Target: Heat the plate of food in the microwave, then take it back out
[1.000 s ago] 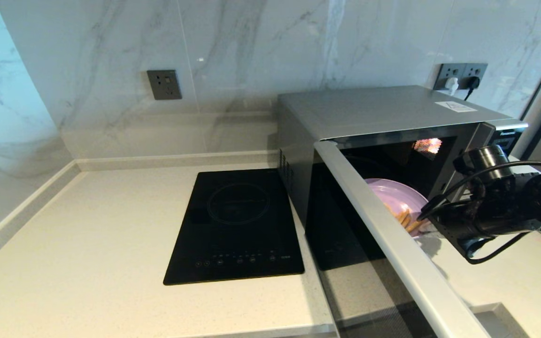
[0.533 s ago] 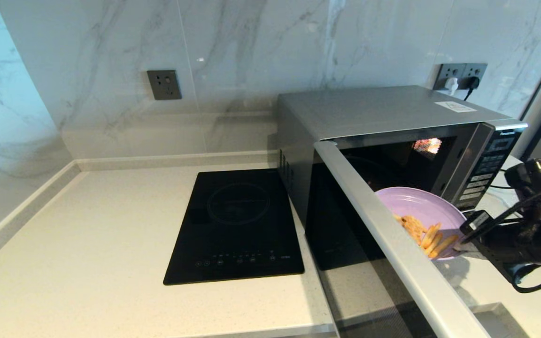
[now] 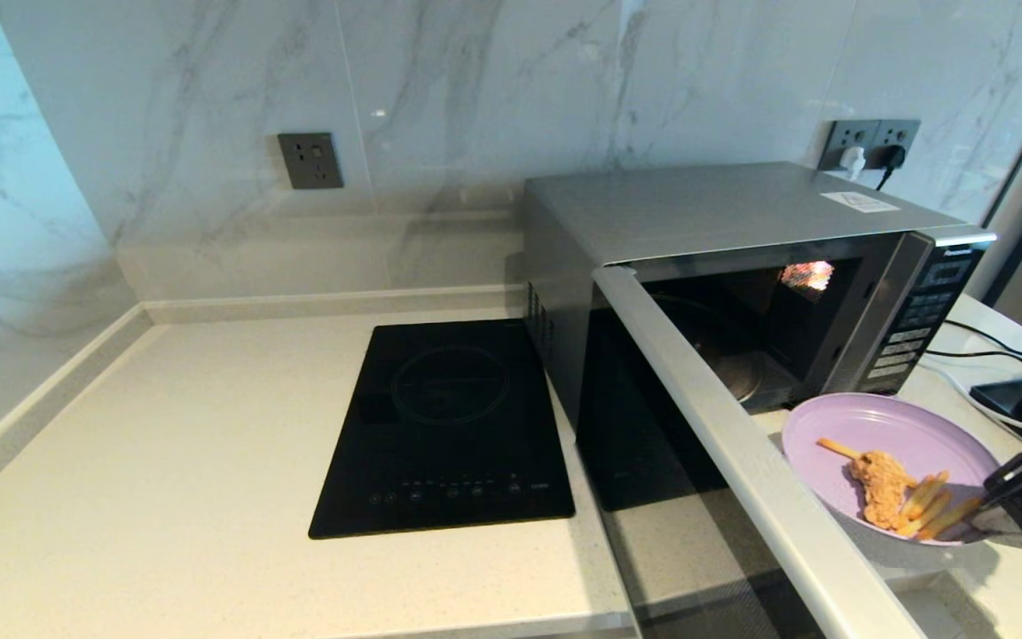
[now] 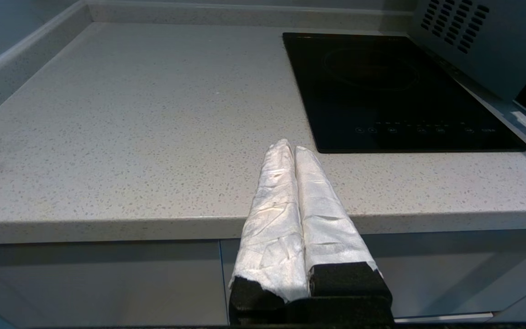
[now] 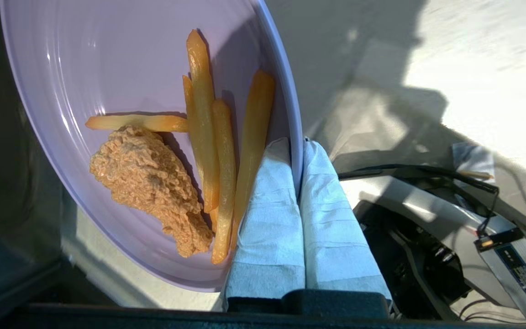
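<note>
Next, I put the lilac plate of food down with my right gripper and let go of it on the counter in front of the black box.
The lilac plate of food (image 3: 897, 439) is out of the microwave (image 3: 742, 213), held just above the counter in front of its button panel, right of the open door (image 3: 742, 444). Fries and a crumbly piece (image 3: 885, 484) lie near its right rim. My right gripper (image 5: 296, 147) is shut on that rim, one finger inside the plate (image 5: 107, 68) and one outside. The oven cavity is lit, with no plate in it. My left gripper (image 4: 289, 148) is shut on nothing, parked at the counter's front edge, left of the hob.
A flat black induction hob (image 3: 449, 426) lies left of the microwave. The open door juts towards me across the counter. Cables (image 3: 981, 342) and a black box lie right of the microwave. Wall sockets (image 3: 870, 142) sit behind it.
The right gripper has drawn the plate out of the oven cavity, rightward and towards me, down near the counter. The left arm has not moved.
</note>
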